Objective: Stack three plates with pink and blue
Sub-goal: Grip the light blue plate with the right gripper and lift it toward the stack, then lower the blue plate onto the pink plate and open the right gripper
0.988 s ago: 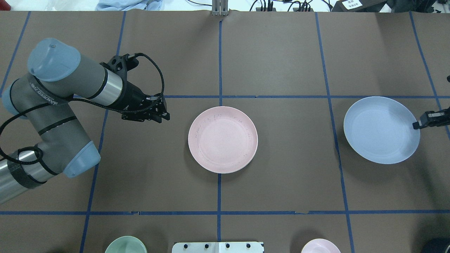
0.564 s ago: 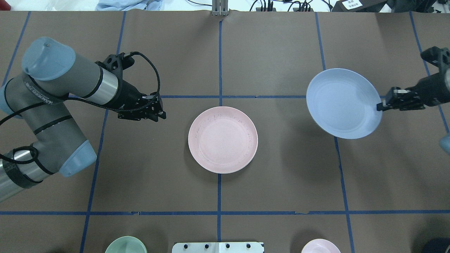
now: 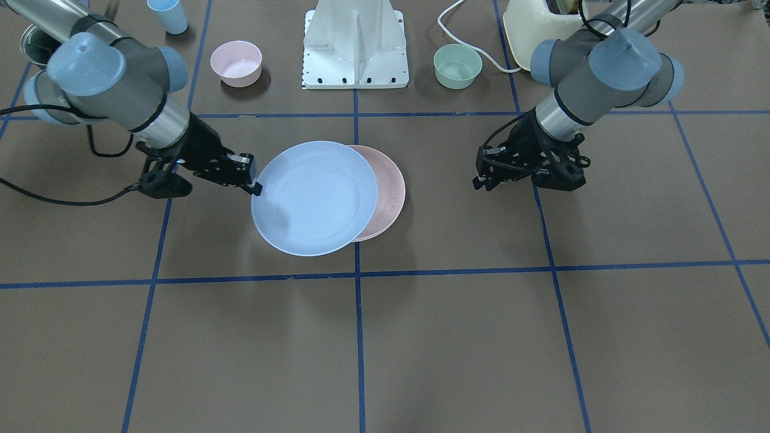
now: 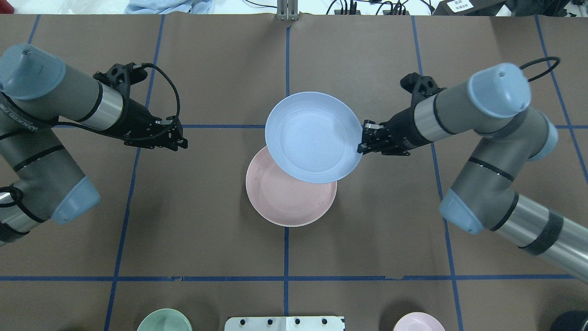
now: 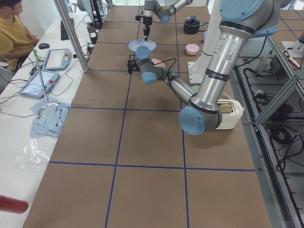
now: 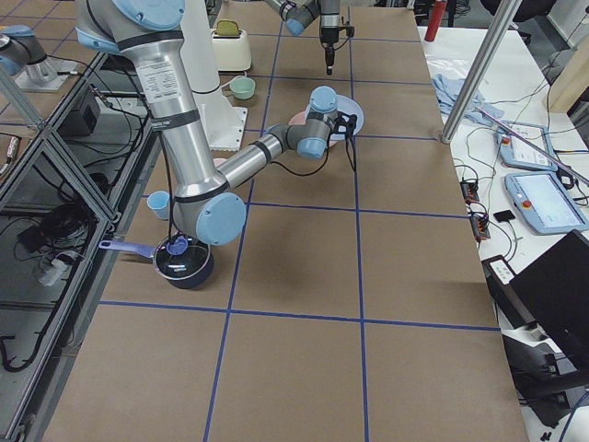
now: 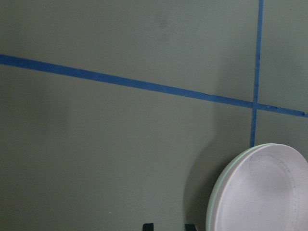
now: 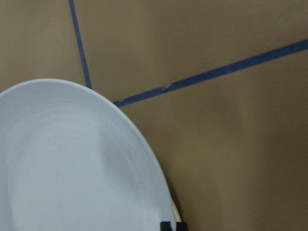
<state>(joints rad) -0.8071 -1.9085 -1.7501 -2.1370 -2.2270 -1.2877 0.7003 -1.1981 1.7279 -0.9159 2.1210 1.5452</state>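
Next, I let go of the light blue plate with my right gripper on top of the pale pink plate (image 3: 350, 191) at the middle of the table. The blue plate is still tilted in the air.
My right gripper (image 4: 361, 145) is shut on the rim of the light blue plate (image 4: 313, 137) and holds it in the air, tilted. The blue plate overlaps the far part of the pale pink plate (image 4: 289, 202), which lies flat at the table's middle. In the front view the blue plate (image 3: 313, 198) covers most of the pink plate (image 3: 391, 192). In the left wrist view a paler rim shows under the pink plate (image 7: 264, 192); I cannot make out the cream plate otherwise. My left gripper (image 4: 181, 140) is open and empty, well left of the plates.
A small mint-green bowl (image 3: 458, 65) and a small pink bowl (image 3: 236, 62) stand beside the robot's white base (image 3: 356, 42). A blue cup (image 3: 171, 15) and a cream appliance (image 3: 535, 24) are at the robot's side of the table.
My right arm has carried the blue plate from the table's right side leftward to above the pink plate. My left gripper has drawn back to the left, away from the pink plate.
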